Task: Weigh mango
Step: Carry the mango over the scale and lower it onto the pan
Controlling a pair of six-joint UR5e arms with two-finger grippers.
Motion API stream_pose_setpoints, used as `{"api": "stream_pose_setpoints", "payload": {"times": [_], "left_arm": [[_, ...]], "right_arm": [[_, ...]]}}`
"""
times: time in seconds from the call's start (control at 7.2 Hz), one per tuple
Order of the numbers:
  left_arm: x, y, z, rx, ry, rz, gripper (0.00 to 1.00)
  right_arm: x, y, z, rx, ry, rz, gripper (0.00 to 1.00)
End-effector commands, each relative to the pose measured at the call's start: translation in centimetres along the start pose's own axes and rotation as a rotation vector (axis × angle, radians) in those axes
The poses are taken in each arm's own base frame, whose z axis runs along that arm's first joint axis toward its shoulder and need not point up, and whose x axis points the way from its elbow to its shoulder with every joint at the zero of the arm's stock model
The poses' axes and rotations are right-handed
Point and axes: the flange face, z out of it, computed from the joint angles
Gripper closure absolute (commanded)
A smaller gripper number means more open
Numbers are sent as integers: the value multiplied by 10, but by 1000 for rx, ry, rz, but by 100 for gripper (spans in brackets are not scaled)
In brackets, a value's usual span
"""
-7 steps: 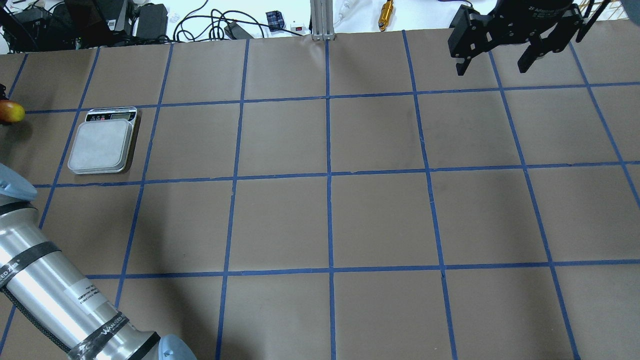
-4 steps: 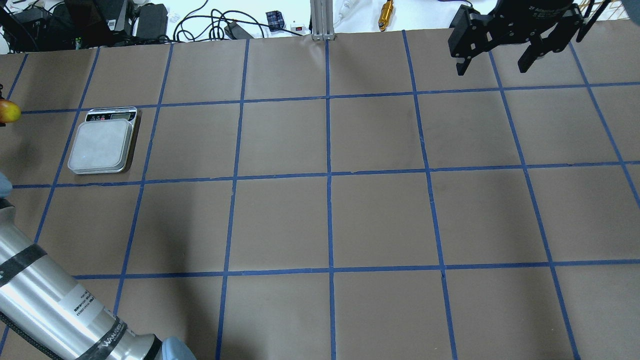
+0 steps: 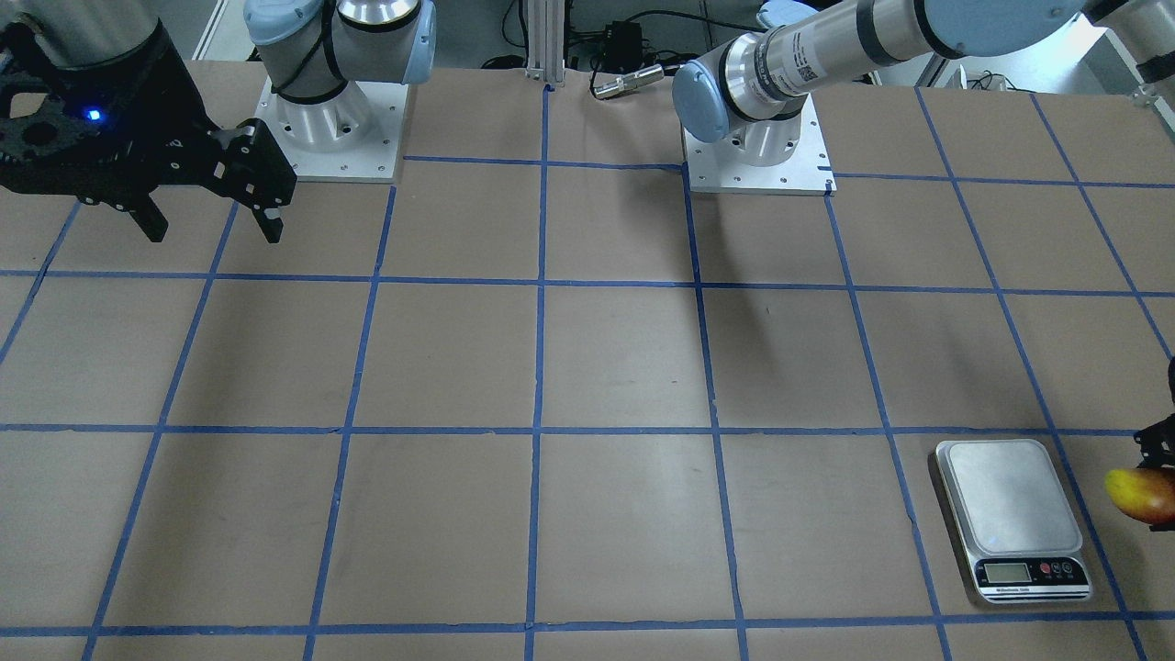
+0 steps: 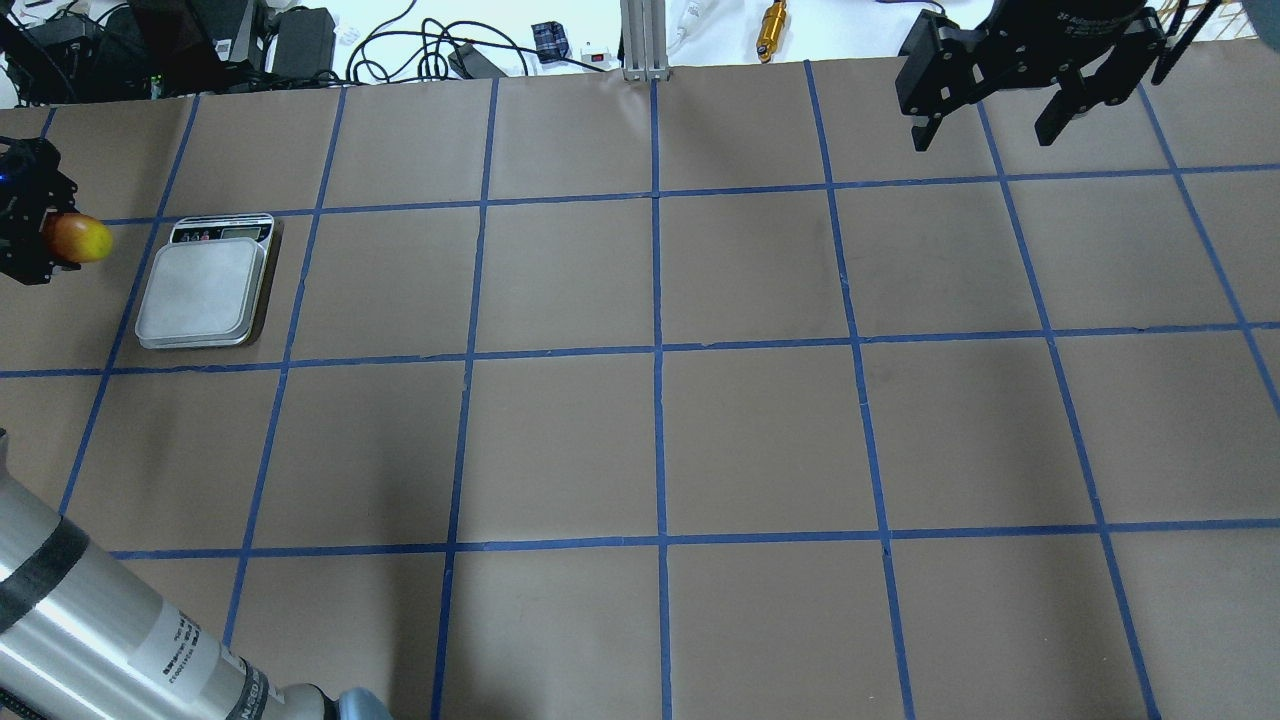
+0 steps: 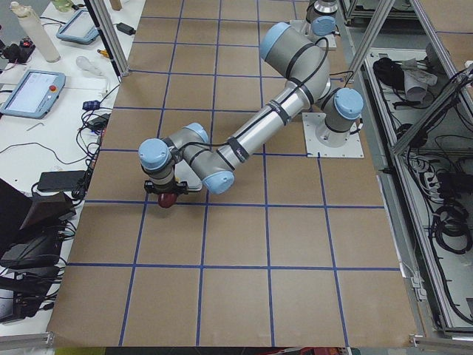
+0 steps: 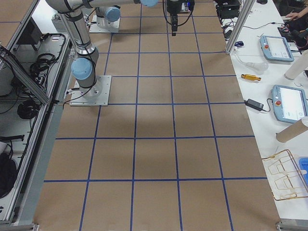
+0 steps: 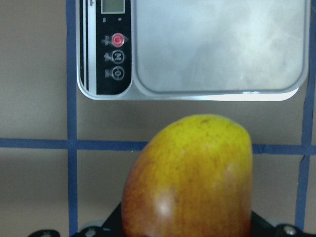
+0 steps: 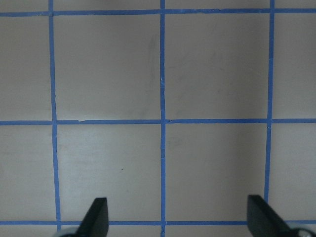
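My left gripper needs to let go of the mango on the middle of the scale's steel plate (image 3: 1019, 496) (image 7: 218, 32).
The mango (image 4: 82, 238), yellow at its free end and red-orange at the held end, is held in my left gripper (image 4: 48, 238), which is shut on it. It hangs above the table just left of the scale (image 4: 203, 290) in the overhead view, not over the plate. In the left wrist view the mango (image 7: 190, 182) fills the bottom, with the scale's steel plate (image 7: 217, 44) ahead of it. In the front view the mango (image 3: 1143, 496) is at the right edge beside the scale (image 3: 1010, 500). My right gripper (image 4: 983, 135) is open and empty, high over the far right.
Brown paper with a blue tape grid covers the table (image 4: 660, 440). Cables, boxes and a brass tool (image 4: 772, 28) lie beyond the far edge. My left forearm (image 4: 90, 620) crosses the near left corner.
My left gripper has moved right with the mango, from the overhead view's left edge toward the scale. The left arm has moved up. The right arm has not moved.
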Motion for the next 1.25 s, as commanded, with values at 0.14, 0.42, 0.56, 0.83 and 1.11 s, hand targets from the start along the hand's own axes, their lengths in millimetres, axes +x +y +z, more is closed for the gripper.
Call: {"api": "stream_pose_setpoints", "payload": {"times": [0.14,0.42,0.56,0.83,1.11], "left_arm": [[20,-80,26,-4,-31,-61,100],[28,-99,37,6,-19,-64,100],[29,-101,41,-1,-32,-60,100],[27,-98,48,-7,-42,-58,100],[27,-98,53,-4,-41,-58,73]], "right_arm": [[0,0,0,-1,-1,0,0],[1,0,0,1,1,1,0],[0,0,0,-1,1,0,0],[0,0,0,-1,1,0,0],[0,0,0,1,1,0,0]]}}
